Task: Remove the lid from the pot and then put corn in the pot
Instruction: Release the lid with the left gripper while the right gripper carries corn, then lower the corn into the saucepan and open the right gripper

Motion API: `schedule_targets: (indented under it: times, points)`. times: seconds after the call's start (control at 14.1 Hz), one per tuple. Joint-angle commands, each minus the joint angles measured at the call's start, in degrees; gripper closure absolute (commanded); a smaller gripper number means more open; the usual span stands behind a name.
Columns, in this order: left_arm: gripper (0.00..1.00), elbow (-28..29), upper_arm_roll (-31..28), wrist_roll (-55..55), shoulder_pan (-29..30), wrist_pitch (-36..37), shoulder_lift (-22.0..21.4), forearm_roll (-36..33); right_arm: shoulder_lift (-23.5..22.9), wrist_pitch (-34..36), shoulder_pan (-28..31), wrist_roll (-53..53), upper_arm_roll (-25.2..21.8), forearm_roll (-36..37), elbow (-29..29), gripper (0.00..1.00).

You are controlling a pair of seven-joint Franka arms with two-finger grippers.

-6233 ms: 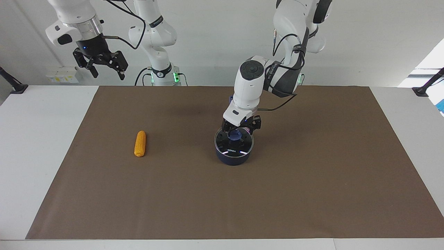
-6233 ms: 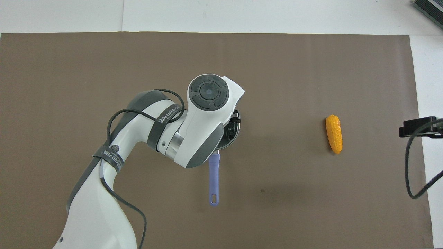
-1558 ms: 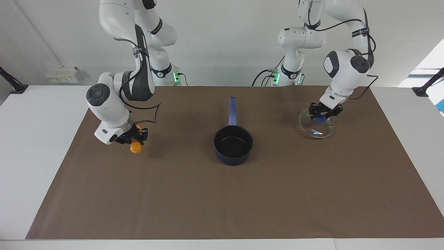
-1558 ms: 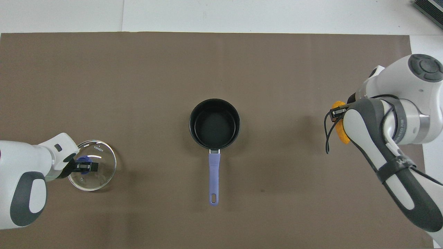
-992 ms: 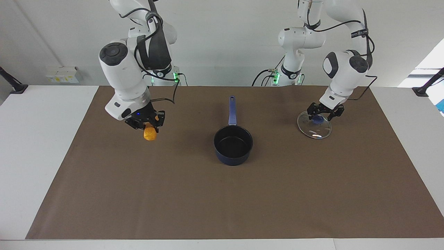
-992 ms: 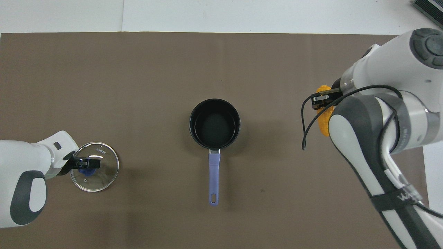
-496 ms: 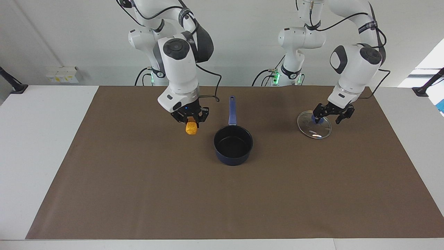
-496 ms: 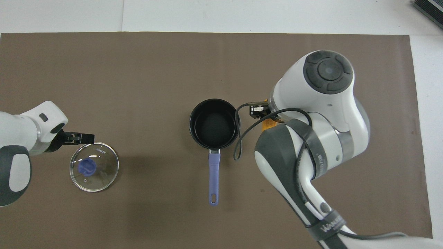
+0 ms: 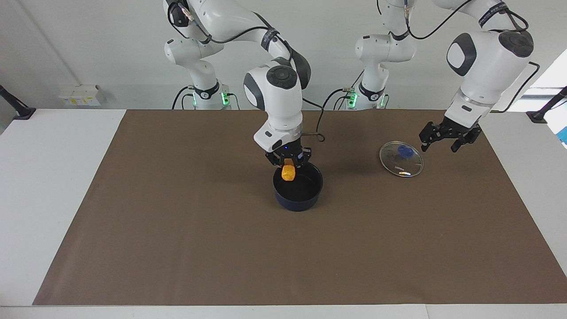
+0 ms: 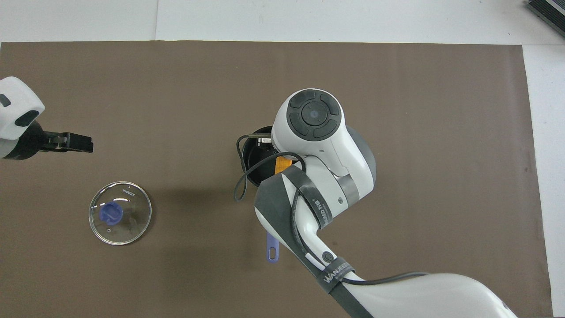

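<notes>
Next, my right gripper sets the corn on the pot's black bottom (image 10: 275, 162), in line with its blue handle. The corn now hangs level over the pot's opening.
The pot (image 9: 297, 200) stands mid-mat, uncovered, black inside; the overhead view shows only part of its rim (image 10: 245, 155) and its blue handle's end (image 10: 273, 252) under my right arm. My right gripper (image 9: 289, 162) is shut on the yellow-orange corn (image 9: 289, 172), which hangs level over the pot's opening. A bit of the corn (image 10: 282, 164) shows from overhead. The glass lid (image 9: 401, 159) with its blue knob lies flat on the mat toward the left arm's end (image 10: 120, 213). My left gripper (image 9: 439, 145) is open, raised, apart from the lid.
A brown mat (image 9: 177, 248) covers most of the white table (image 9: 48, 186). Black clamp posts stand at both table ends (image 9: 20, 111) (image 9: 541, 114). A dark device sits at a table corner (image 10: 547, 11).
My right gripper carried the corn from beside the pot to over its opening. My left gripper rose and drew away from the lid, which stays on the mat.
</notes>
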State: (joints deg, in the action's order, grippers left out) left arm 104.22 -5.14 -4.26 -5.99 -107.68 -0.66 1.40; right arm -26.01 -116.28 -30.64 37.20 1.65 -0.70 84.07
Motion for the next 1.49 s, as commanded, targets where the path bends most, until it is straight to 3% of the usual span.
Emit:
schedule_targets:
  times: [0.0, 0.21, 0.57, 0.78, 1.2, 1.35, 1.42]
  points:
    - [0.00, -12.8, 0.0, -3.5, 3.1, 7.7, 7.7, 0.1, -6.7, -0.2, -0.1, 0.6, 0.1, -0.4, -7.6, 1.00]
    - [0.00, -15.4, 0.0, -6.9, 7.0, 9.8, 8.7, 0.3, -6.6, -2.5, -1.3, -0.7, 0.1, 0.0, -4.5, 1.00]
    - [0.00, -18.6, 0.5, -3.3, 6.7, 14.8, 8.5, 1.3, -6.7, -4.3, -1.3, -4.1, 0.1, -0.7, -1.9, 1.00]
    - [0.00, -18.5, 0.9, -0.1, 5.6, 16.4, 6.6, 0.9, -5.8, -5.3, -1.3, -6.9, 0.3, -0.8, 1.6, 1.00]
    - [0.00, -17.0, 1.2, -0.5, 5.1, 23.2, 1.0, 0.5, -6.5, -7.3, -1.4, -7.5, 0.5, -0.8, 2.4, 0.99]
    - [0.00, -13.4, 1.8, -0.7, 3.6, 22.1, -1.3, -2.3, -6.4, -7.4, -1.4, -7.5, 0.5, -0.8, 2.5, 0.85]
    - [0.00, -12.6, 1.8, -0.7, 2.2, 21.7, -1.8, -3.3, -6.4, -7.3, -1.4, -7.5, 0.5, -0.8, 2.7, 0.65]
